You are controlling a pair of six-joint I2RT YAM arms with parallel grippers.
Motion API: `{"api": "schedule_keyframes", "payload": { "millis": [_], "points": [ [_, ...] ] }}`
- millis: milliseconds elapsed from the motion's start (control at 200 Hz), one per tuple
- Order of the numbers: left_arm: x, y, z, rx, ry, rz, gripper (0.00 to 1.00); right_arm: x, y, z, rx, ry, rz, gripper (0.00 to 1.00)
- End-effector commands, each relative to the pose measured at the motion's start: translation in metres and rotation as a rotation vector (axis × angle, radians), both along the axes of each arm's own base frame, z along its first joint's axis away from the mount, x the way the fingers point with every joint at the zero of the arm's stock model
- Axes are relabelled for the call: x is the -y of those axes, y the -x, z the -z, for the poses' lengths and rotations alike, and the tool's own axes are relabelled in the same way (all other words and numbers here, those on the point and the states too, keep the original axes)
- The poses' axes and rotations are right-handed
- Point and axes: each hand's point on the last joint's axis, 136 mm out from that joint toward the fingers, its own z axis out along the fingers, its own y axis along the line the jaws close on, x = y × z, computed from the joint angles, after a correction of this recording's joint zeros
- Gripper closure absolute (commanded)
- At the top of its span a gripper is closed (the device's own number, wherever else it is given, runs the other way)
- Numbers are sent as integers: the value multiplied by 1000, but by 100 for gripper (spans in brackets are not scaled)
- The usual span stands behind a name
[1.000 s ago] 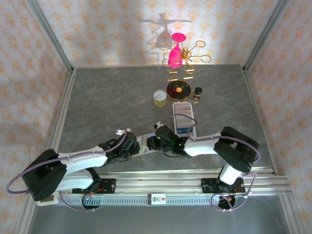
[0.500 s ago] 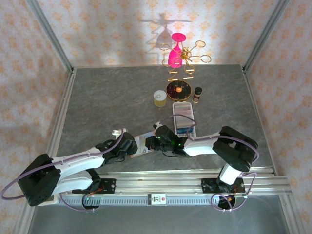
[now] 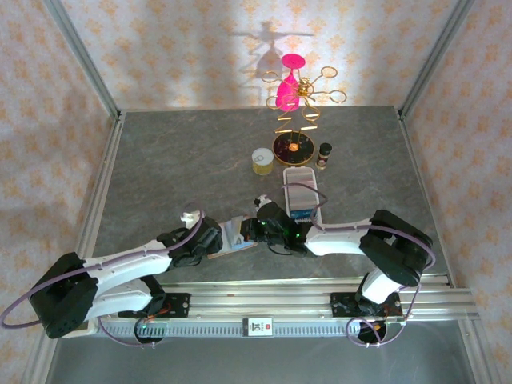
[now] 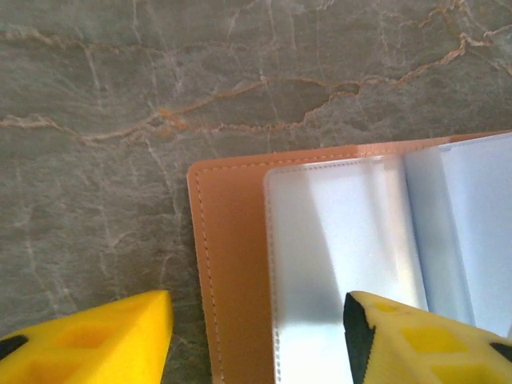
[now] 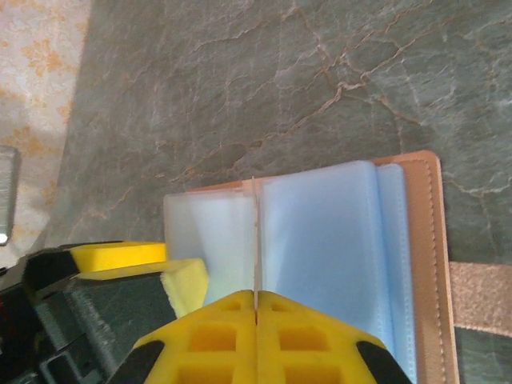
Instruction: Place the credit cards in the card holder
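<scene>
The end of the card holder lies loose between the left gripper's open fingers, so the robot should pinch its tan edge (image 4: 206, 264) and hold it steady before sliding in the credit card.
The card holder (image 3: 233, 238) lies open on the table, tan leather with clear plastic sleeves (image 4: 344, 240). My left gripper (image 4: 256, 324) is open over its left end, one finger over bare table and the other over a sleeve, gripping nothing. My right gripper (image 5: 256, 300) is shut on a thin credit card (image 5: 255, 232), seen edge-on, standing over the open holder (image 5: 320, 240) between two sleeves. The left gripper's yellow finger (image 5: 180, 284) sits just left of it. In the top view the two grippers meet at the holder, left (image 3: 210, 240) and right (image 3: 254, 230). A blue credit card (image 3: 302, 213) lies in the white tray.
The long white tray (image 3: 302, 178) stands just behind the right arm. Further back are a yellow-lidded jar (image 3: 262, 161), a small dark bottle (image 3: 324, 154) and a gold stand with a pink glass (image 3: 293, 104). The holder's closing tab (image 5: 480, 296) sticks out to the right.
My left gripper has opened and let go of the holder's left end. The left arm's elbow has dropped lower. The right gripper has stayed shut on the card, rising slightly.
</scene>
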Motion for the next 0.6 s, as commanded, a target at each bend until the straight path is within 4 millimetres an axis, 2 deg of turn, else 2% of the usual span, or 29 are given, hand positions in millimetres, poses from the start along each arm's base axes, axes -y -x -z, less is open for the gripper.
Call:
{"api": "schedule_keyframes", "payload": {
  "millis": [0,100,360,596],
  "points": [
    [-11,-3,-8,7,-64,-9,36,-4,-13,-4,39,17,13,100],
    [-8,-2,-6,4,-38,-10,31,-6,-15,-3,41,17,9,100],
    [1,-2,11,-40,-2,14,32,-9,-16,0,41,35,-11,100],
    [24,0,23,-92,44,125,45,-3,-13,4,24,49,2,100]
  ]
}}
